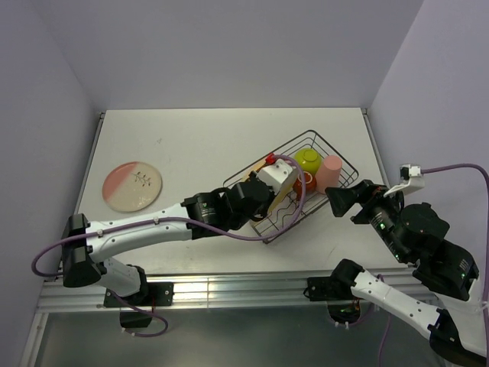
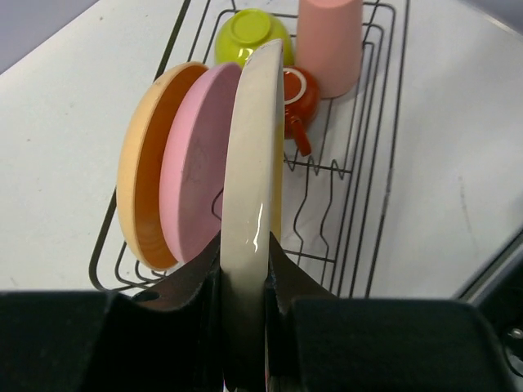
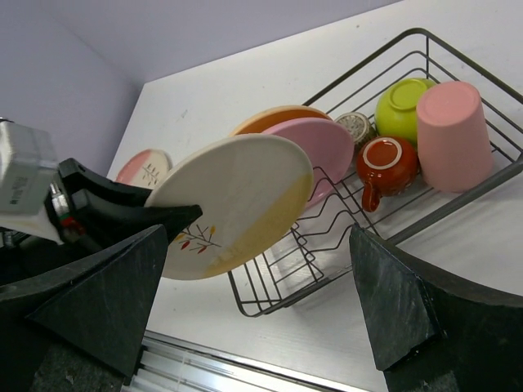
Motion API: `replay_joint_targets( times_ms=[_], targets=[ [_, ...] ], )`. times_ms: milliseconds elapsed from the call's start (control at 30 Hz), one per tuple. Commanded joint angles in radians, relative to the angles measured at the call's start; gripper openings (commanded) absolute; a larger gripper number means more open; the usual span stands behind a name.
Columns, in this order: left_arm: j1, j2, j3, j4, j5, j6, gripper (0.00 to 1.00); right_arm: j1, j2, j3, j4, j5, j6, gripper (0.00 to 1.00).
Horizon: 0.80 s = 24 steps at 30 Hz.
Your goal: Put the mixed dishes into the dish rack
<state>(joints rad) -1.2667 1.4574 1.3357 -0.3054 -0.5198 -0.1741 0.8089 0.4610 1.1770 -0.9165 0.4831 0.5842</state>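
The cream-yellow plate will be let go by my left gripper upright in the rack wires [image 1: 287, 203] [image 2: 288, 211], between the pink plate and the near side of the rack. The cream-yellow plate is now over the rack.
My left gripper [image 2: 245, 253] is shut on the rim of the cream-yellow plate [image 2: 255, 147], holding it on edge over the dish rack [image 2: 392, 122], beside the pink plate [image 2: 196, 171] and the orange plate [image 2: 143, 180], which stand in the wires. The lime-green bowl [image 2: 249, 33], salmon cup [image 2: 329, 41], dark red-brown mug [image 2: 298, 90] and small grey cup [image 3: 353, 125] sit at the rack's far end. The pink-cream twig plate [image 1: 132, 186] lies flat on the table at the left. My right gripper [image 1: 344, 202] is open and empty, just right of the rack.
The white table [image 1: 199, 138] ends at a metal rail [image 1: 229, 287] along the near side. Lilac walls close in the back and both sides. The left arm's purple cable [image 1: 294, 206] loops over the rack's near end.
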Motion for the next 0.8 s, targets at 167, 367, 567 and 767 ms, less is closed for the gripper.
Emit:
replay_joint_targets(
  times_ms=[167,367,567,767],
  targets=[
    [-0.010,0.055,0.126,0.140,-0.112,0.058,0.00,-0.002,-0.028,0.033,-0.028,0.041,-0.004,1.00],
    [-0.010,0.081,0.137,0.146,-0.098,0.065,0.00,-0.002,-0.051,0.033,-0.035,0.052,-0.009,1.00],
    [-0.010,0.106,0.134,0.144,-0.076,0.056,0.00,-0.002,-0.064,0.027,-0.042,0.055,-0.003,1.00],
    [-0.010,0.136,0.140,0.143,-0.062,0.053,0.00,-0.001,-0.073,0.015,-0.044,0.054,0.002,1.00]
  ],
)
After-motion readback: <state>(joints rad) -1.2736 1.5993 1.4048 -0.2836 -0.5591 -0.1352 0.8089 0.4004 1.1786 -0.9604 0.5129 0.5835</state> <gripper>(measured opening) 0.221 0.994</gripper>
